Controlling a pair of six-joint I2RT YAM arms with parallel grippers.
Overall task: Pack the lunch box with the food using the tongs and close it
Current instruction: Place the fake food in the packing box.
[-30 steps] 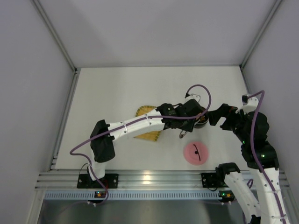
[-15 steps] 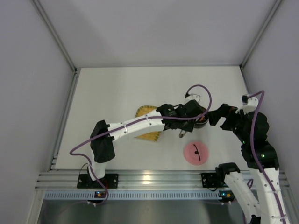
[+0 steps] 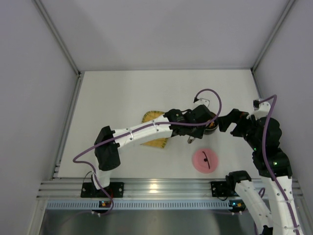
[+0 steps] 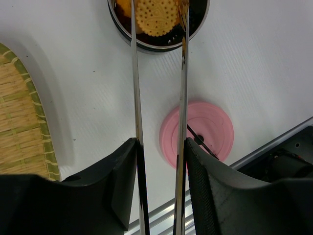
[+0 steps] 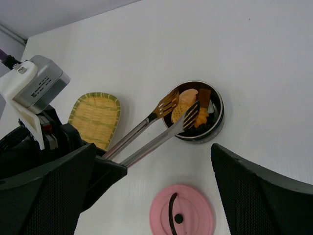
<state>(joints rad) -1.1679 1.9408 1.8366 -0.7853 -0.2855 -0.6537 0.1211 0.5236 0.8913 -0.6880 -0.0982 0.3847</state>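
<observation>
Next, my right gripper needs to go to the middle of the pink lid's black handle [image 3: 207, 159] [image 5: 170, 215] and close there, ready to cover the lunch box.
The lunch box [image 5: 218, 125], a small round steel pot, holds the food [image 5: 195, 111]: a round dotted biscuit [image 4: 155, 17] with orange, brown and black pieces. My left gripper [image 4: 161, 147] is partly open on the tongs [image 4: 135, 88], one silvery arm against each finger. The slotted tips [image 5: 168, 104] are spread over the pot's rim, either side of the biscuit. The pink lid [image 5: 182, 215] lies flat on the table near the pot. My right gripper [image 5: 154, 152] hangs open high beside the pot and holds nothing. In the top view the left arm hides most of the lunch box [image 3: 212, 129].
A yellow woven tray [image 5: 95, 117] lies left of the pot, partly under the left arm [image 3: 146, 129]. The aluminium rail [image 3: 161, 188] runs along the near table edge just beyond the lid [image 3: 205, 160]. White walls close in the table.
Both arms have stayed nearly in place. The rear end of the tongs below the left gripper has shifted very slightly.
</observation>
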